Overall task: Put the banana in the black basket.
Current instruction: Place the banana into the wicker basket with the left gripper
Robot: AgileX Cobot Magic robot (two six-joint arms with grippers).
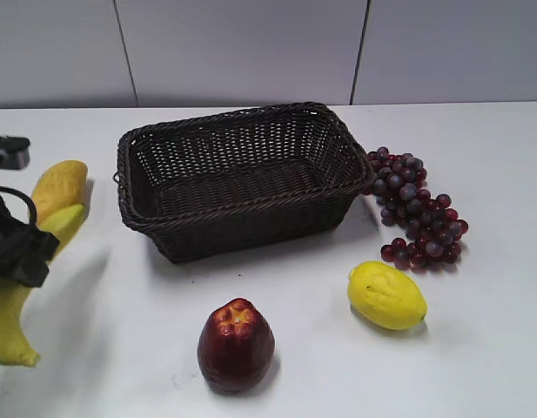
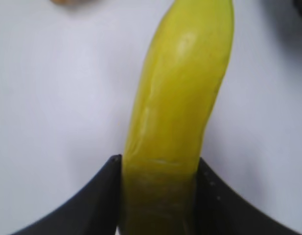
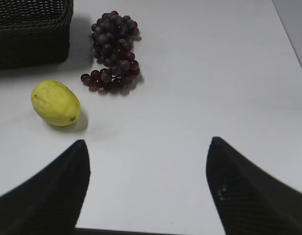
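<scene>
Next, my left gripper lets go of the banana over the left end of the black basket [image 1: 233, 180].
The banana [image 1: 7, 326] is long and yellow, at the far left of the exterior view, left of the black basket [image 1: 251, 231]. My left gripper [image 1: 24, 252] is shut on its middle. In the left wrist view the banana [image 2: 185, 88] runs up from between the two black fingers of my left gripper [image 2: 160, 164], which press on both its sides. It seems to hang a little above the white table. The basket is empty; its corner shows in the right wrist view [image 3: 28, 34]. My right gripper [image 3: 147, 147] is open and empty over bare table.
A yellow-orange mango [image 1: 59, 187] lies just behind the banana. A dark red fruit [image 1: 236, 344] sits in front of the basket. A lemon [image 1: 386, 296] and a bunch of purple grapes [image 1: 416, 209] lie to the basket's right, also in the right wrist view [image 3: 55, 103] [image 3: 114, 49].
</scene>
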